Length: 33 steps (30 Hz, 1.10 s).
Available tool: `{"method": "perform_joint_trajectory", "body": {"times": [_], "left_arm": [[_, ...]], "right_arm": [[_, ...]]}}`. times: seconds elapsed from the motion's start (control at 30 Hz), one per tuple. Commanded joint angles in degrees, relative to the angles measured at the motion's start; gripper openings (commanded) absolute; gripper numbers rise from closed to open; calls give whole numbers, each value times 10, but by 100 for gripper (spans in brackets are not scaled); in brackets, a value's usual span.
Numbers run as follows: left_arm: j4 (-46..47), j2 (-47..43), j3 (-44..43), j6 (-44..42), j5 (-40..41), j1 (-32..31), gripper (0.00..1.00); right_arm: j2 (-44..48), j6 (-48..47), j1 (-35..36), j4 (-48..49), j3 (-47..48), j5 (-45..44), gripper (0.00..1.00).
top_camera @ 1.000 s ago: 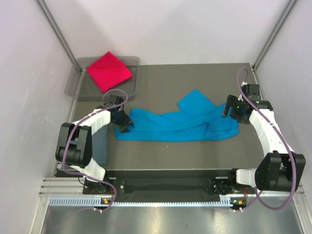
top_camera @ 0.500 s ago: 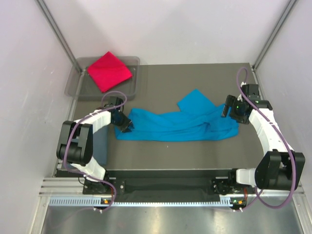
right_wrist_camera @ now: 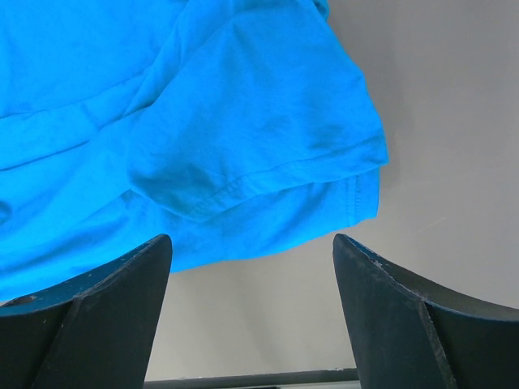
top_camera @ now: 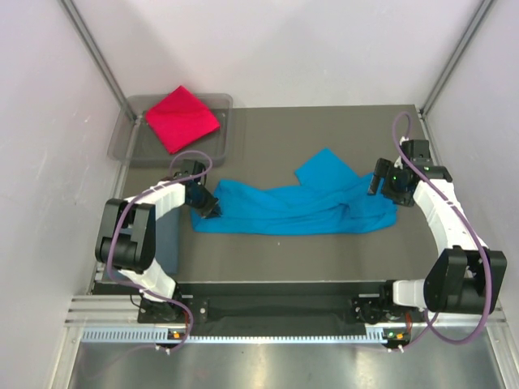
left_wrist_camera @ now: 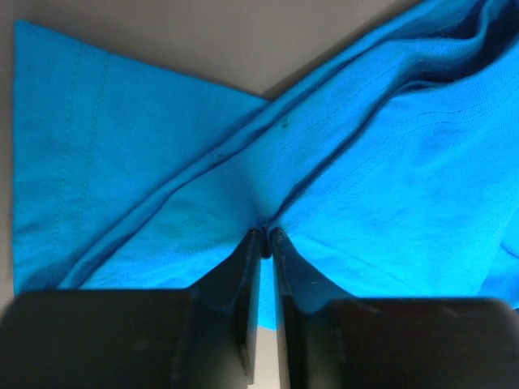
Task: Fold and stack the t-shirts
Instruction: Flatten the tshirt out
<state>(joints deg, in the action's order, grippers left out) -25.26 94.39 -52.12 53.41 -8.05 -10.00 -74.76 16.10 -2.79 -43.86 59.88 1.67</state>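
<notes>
The robot's right gripper needs to next grab the upper layer's hem corner (top_camera: 396,205) (right_wrist_camera: 379,158), at the end of the turquoise-blue t-shirt farthest from the left gripper.
The turquoise-blue t-shirt (top_camera: 292,207) lies crumpled in a long band across the middle of the table. My left gripper (top_camera: 208,207) is shut on a fold at its left end; in the left wrist view the fingertips (left_wrist_camera: 253,243) pinch the blue cloth (left_wrist_camera: 389,162). My right gripper (top_camera: 378,183) is open and empty, just above the shirt's right end, with a sleeve hem (right_wrist_camera: 243,121) lying beyond its jaws. The crimson red t-shirt (top_camera: 182,118) lies folded in the tray. A slate grey-blue t-shirt (top_camera: 169,243) lies at the near left, partly hidden by my left arm.
The clear grey plastic tray (top_camera: 122,146) sits at the far left corner of the table. White walls and metal posts close in the table on both sides. The table's near edge runs just in front of the arm bases.
</notes>
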Motion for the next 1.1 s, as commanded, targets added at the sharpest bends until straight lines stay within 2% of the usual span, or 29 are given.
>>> {"method": "perform_joint_trajectory", "body": {"times": [0.0,0.2,0.27,0.37,0.43,0.63,0.87,0.93,1.07], "left_arm": [[21,14,-16,-20,16,2,11],[9,-6,-18,-39,19,2,1],[8,-11,-18,-45,18,2,8],[8,-4,-18,-52,19,2,25],[12,4,-21,-57,12,2,25],[16,22,-33,-64,11,2,15],[14,18,-43,-73,6,2,13],[14,16,-45,-73,-2,2,5],[2,4,-57,-79,1,2,0]], "right_arm": [[3,1,2,23,-3,3,80],[-9,7,2,8,-6,-12,82],[-17,5,2,4,-6,-11,83],[-15,7,2,5,-6,-3,84],[-11,8,2,9,-6,0,83],[-8,8,2,5,-2,1,84],[-13,6,2,5,-6,-2,84],[-16,5,2,5,-6,-3,84],[-18,4,2,8,-6,0,84]]}}
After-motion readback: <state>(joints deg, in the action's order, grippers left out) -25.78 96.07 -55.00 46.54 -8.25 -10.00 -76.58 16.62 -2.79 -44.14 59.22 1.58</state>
